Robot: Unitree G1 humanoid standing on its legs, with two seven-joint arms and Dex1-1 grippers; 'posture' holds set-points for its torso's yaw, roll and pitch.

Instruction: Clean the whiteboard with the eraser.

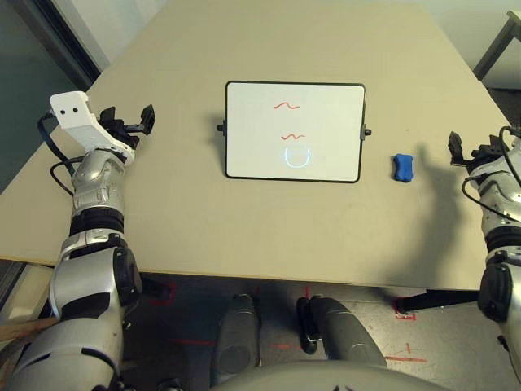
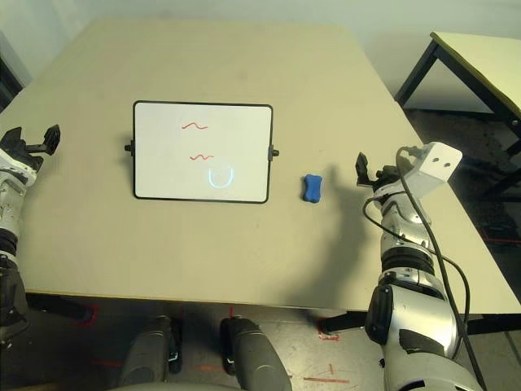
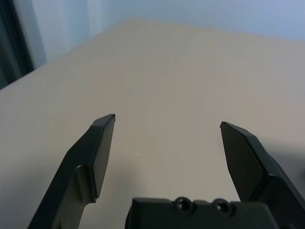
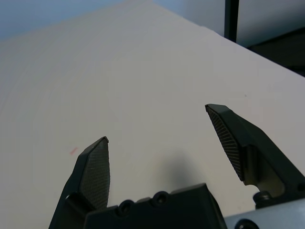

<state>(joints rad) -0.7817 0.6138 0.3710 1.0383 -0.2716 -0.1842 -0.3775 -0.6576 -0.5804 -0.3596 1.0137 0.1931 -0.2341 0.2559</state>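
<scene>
The robot's right gripper will next move to the blue eraser's narrow middle (image 1: 403,168) and close there, so that one wide end sticks out for wiping the whiteboard.
The whiteboard (image 1: 295,130) lies flat in the middle of the table, black-framed, with two red squiggles drawn on it and a bluish lamp reflection. Just off its right side rests the small blue eraser (image 1: 402,168), alone on the tabletop. My left gripper (image 1: 130,122) hovers open to the left of the board, a good gap away. My right gripper (image 2: 370,173) is open to the right of the eraser, a short distance from it. Both wrist views show wide-spread fingers (image 3: 102,143) (image 4: 95,171) with bare table between them.
The beige table (image 1: 244,220) has free surface all around the board. A second table (image 2: 480,65) stands off to the right, beyond a strip of floor. Red tape marks lie on the floor below the near edge.
</scene>
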